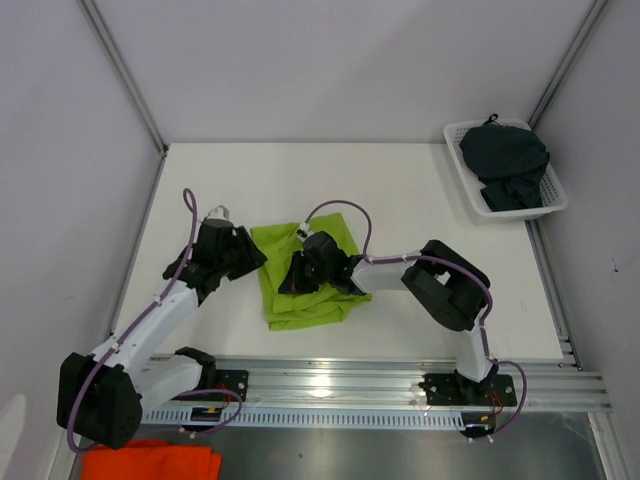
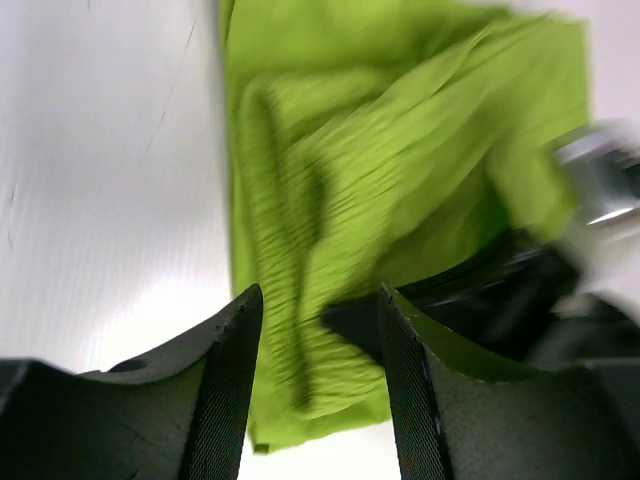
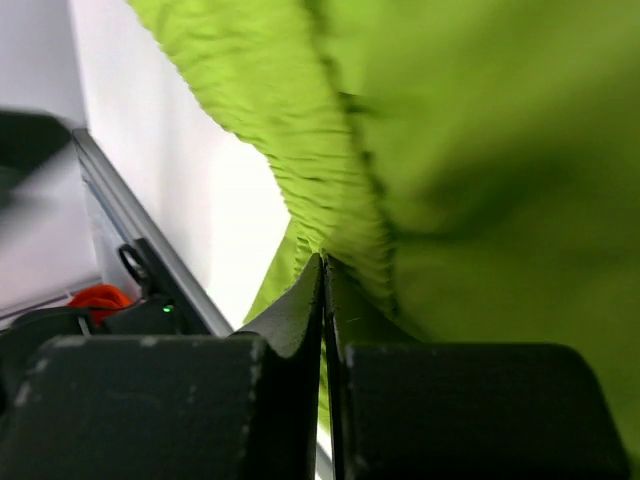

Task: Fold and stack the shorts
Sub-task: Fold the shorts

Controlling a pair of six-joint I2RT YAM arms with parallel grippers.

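The robot's right gripper is pinching the waistband at the left side of the crumpled lime green shorts, so it should let go of the waistband and take their far corner [image 1: 341,223] to spread them.
The lime green shorts [image 1: 300,285] lie crumpled at the near middle of the white table. My right gripper [image 1: 303,272] is at their left side, shut on the waistband of the green shorts [image 3: 330,180], the fabric pinched at its fingertips [image 3: 322,262]. My left gripper [image 1: 252,252] is open at the shorts' left edge; in its wrist view the green shorts [image 2: 340,200] show between and beyond its open fingers [image 2: 235,380], nothing held. The dark navy-charcoal shorts [image 1: 508,165] lie bunched in the white basket [image 1: 463,150] at the far right.
An orange cloth [image 1: 150,460] lies below the table's near edge at the left. A metal rail [image 1: 400,375] runs along the near edge with both arm bases. White walls enclose the table on the left, back and right.
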